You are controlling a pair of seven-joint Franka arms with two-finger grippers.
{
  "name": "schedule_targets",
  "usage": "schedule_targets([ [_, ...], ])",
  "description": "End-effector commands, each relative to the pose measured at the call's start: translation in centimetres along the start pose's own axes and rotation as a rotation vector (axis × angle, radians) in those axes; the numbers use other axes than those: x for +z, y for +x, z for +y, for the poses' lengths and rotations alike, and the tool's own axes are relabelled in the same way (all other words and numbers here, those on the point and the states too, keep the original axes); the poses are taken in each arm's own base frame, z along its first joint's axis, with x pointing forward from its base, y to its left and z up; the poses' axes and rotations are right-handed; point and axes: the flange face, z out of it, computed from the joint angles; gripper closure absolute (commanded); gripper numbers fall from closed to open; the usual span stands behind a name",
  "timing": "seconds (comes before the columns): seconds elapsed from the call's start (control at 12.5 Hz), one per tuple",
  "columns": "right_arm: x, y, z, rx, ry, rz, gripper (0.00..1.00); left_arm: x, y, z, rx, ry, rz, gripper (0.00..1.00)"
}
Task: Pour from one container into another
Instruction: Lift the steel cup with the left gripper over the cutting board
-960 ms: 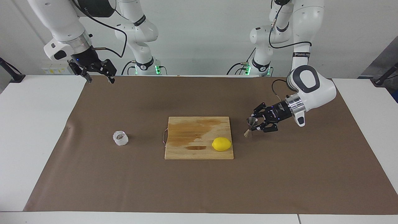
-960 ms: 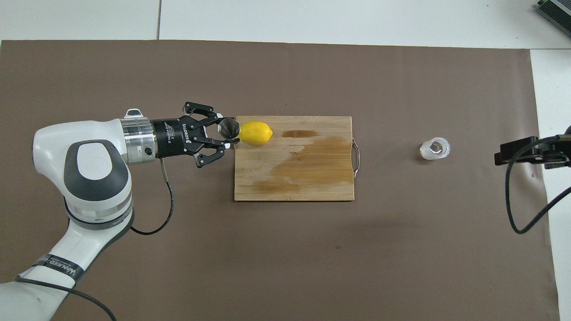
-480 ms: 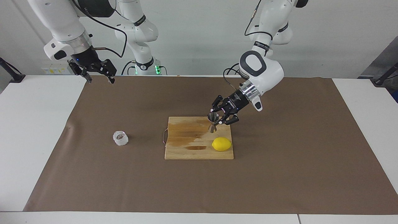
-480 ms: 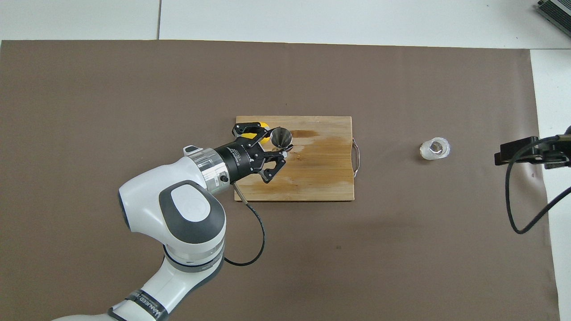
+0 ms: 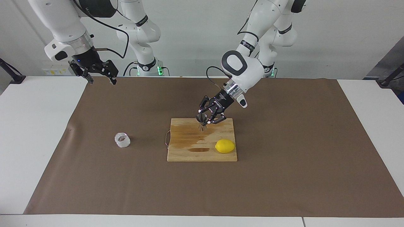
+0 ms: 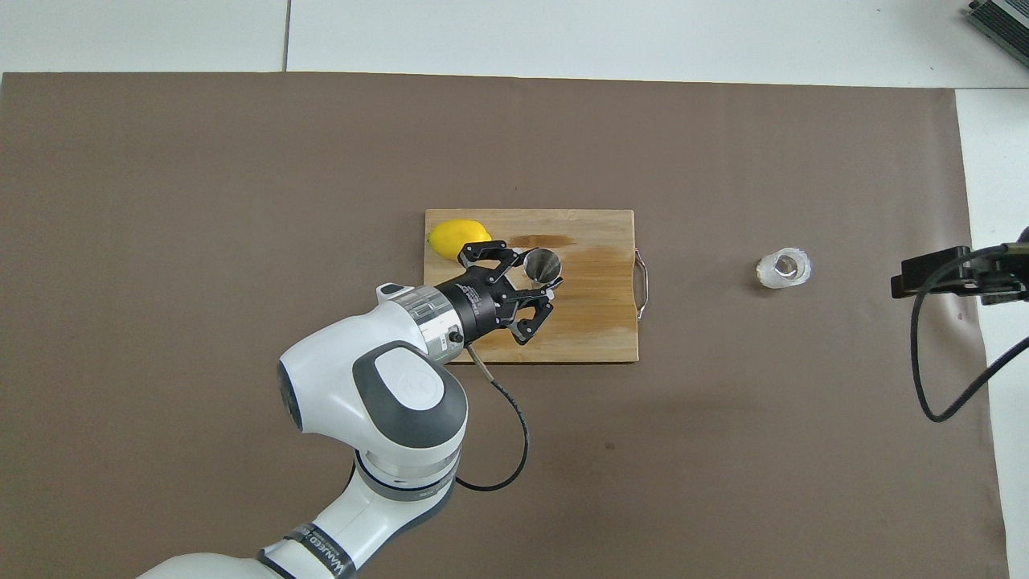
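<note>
The jigger will go down on the board [image 6: 573, 252] between the yellow lemon and the wire handle, put there by my left gripper.
The steel hourglass jigger [image 5: 201, 121] [image 6: 541, 263] hangs upright over the wooden cutting board [image 5: 189, 155] [image 6: 599, 326]. My left gripper [image 5: 205, 121] [image 6: 544, 278] is shut on its waist, reaching in from the left arm's end. The clear faceted glass cup [image 5: 122, 140] [image 6: 783, 268] stands on the brown mat, between the board and the right arm's end. My right gripper [image 5: 102, 82] [image 6: 936, 273] waits open and holds nothing. It hangs over the mat's corner at the right arm's end, close to the robots.
A yellow lemon [image 5: 225, 146] [image 6: 457, 238] lies on the board's corner toward the left arm's end, farther from the robots than the jigger. The board has wet stains and a wire handle [image 5: 167, 138] facing the cup. White table borders the mat.
My left arm has carried the jigger from beside the board, past the lemon, to over the board's middle, toward the cup. The right arm has not moved.
</note>
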Motion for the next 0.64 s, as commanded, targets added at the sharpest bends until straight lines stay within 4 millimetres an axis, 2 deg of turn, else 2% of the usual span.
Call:
schedule_targets([
  [0.0,-0.1,-0.5,0.2,0.014,-0.005,-0.007,0.00,3.4,-1.0,-0.1,-0.022,-0.020,-0.012,1.00],
  [0.4,-0.1,-0.5,0.2,0.015,-0.005,-0.007,0.00,5.8,-1.9,0.5,0.018,-0.026,-0.020,1.00],
  [0.56,0.0,-0.5,0.2,0.014,-0.006,-0.008,0.00,6.5,-1.5,0.6,0.015,-0.034,-0.011,1.00],
])
